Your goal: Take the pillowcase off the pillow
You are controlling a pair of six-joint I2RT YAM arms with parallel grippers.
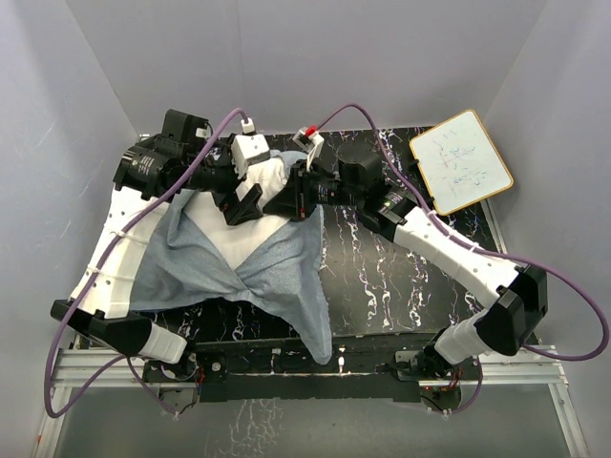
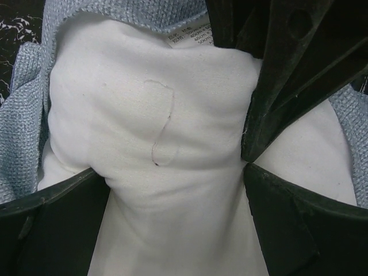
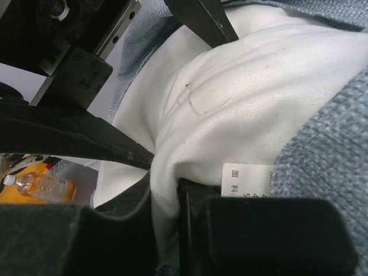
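The robot's right gripper holds the pillow's white fabric but the left gripper is still open around it, so the left gripper should close on the pillow first, and then the right gripper should open and take the pillowcase's edge (image 1: 318, 240).
The white pillow (image 1: 250, 227) lies at the table's back left, its far end bare. The pillowcase (image 1: 215, 272) shows only its pale grey-blue inner side and is bunched down over the pillow's near part, trailing to the front edge. My left gripper (image 1: 242, 204) is still open around the pillow's bare end (image 2: 144, 115), with wide-set fingers (image 2: 63, 224). My right gripper (image 1: 296, 197) is shut on a fold of the pillow's white fabric (image 3: 164, 172) beside its label (image 3: 244, 179). The grey-blue case rims the pillow in both wrist views (image 2: 23, 121) (image 3: 333, 149).
A white framed board (image 1: 461, 160) lies at the back right corner. The black marbled table (image 1: 401, 277) is bare on the right half. The two grippers sit close together over the pillow's far end. An orange bottle (image 3: 37, 185) shows beyond the table.
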